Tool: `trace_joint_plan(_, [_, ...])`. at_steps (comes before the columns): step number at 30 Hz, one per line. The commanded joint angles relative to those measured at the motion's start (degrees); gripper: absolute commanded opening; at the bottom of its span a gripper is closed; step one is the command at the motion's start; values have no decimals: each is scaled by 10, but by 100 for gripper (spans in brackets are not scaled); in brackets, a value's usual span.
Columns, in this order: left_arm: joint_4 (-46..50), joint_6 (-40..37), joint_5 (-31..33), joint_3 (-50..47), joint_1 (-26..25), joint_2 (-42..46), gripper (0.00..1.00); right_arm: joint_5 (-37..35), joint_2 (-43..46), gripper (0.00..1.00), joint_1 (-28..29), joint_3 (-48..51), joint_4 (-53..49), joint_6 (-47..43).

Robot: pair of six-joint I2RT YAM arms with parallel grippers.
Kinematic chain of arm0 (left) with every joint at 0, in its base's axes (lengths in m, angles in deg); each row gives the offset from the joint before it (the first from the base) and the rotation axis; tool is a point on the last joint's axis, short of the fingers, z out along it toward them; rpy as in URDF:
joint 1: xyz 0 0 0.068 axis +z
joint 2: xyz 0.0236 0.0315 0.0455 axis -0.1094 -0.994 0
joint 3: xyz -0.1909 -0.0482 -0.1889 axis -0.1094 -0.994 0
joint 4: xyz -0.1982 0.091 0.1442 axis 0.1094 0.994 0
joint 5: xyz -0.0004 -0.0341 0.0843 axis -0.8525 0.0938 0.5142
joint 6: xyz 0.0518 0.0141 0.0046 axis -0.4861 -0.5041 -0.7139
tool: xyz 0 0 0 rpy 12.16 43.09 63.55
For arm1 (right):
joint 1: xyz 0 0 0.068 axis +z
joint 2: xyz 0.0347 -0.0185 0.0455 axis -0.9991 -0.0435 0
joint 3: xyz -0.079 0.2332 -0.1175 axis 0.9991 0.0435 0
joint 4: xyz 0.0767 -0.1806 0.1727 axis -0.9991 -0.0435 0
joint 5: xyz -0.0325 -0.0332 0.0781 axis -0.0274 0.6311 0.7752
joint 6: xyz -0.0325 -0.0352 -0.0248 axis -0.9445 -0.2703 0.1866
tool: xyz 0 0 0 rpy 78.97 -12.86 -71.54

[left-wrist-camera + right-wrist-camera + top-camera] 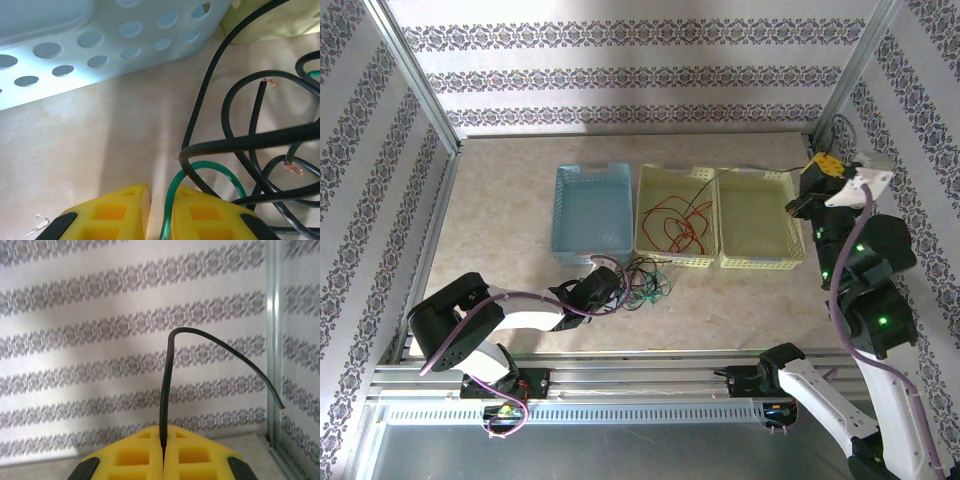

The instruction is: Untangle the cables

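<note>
Next, I let go of the black cable with my right gripper inside the empty yellow basket (740,238), toward the front side of the basket.
A tangle of black and green cables (645,283) lies on the table in front of the baskets. My left gripper (608,291) sits low at its left edge. In the left wrist view that gripper (161,194) is open by a narrow gap. A green cable (172,200) runs through the gap against the right finger, under black loops (225,145). Red cables (675,228) lie in the middle yellow basket (645,215). My right gripper (820,161) is raised at the back right, shut on a black cable (165,390) that trails left (760,172) over the right basket.
A blue basket (563,215) stands left of the middle one, and its perforated wall (100,50) is close ahead of the left fingers. A second yellow basket (790,262) is on the right. Aluminium posts and patterned walls enclose the table.
</note>
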Motion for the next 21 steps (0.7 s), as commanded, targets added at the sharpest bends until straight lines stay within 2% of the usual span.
trace_joint_plan(1, [56,2,-36,-22,-6,-35,19,-15,-9,0,-12,-11,41,-18])
trace_joint_plan(7, [55,-1,-35,-19,-6,-31,18,18,-65,0,-56,-34,51,-23])
trace_joint_plan(11, [56,-3,-33,-16,-6,-27,19,24,-106,0,-99,-8,51,-3])
trace_joint_plan(21, [60,-3,-28,-23,-9,-9,19,-51,-186,0,-117,138,14,55])
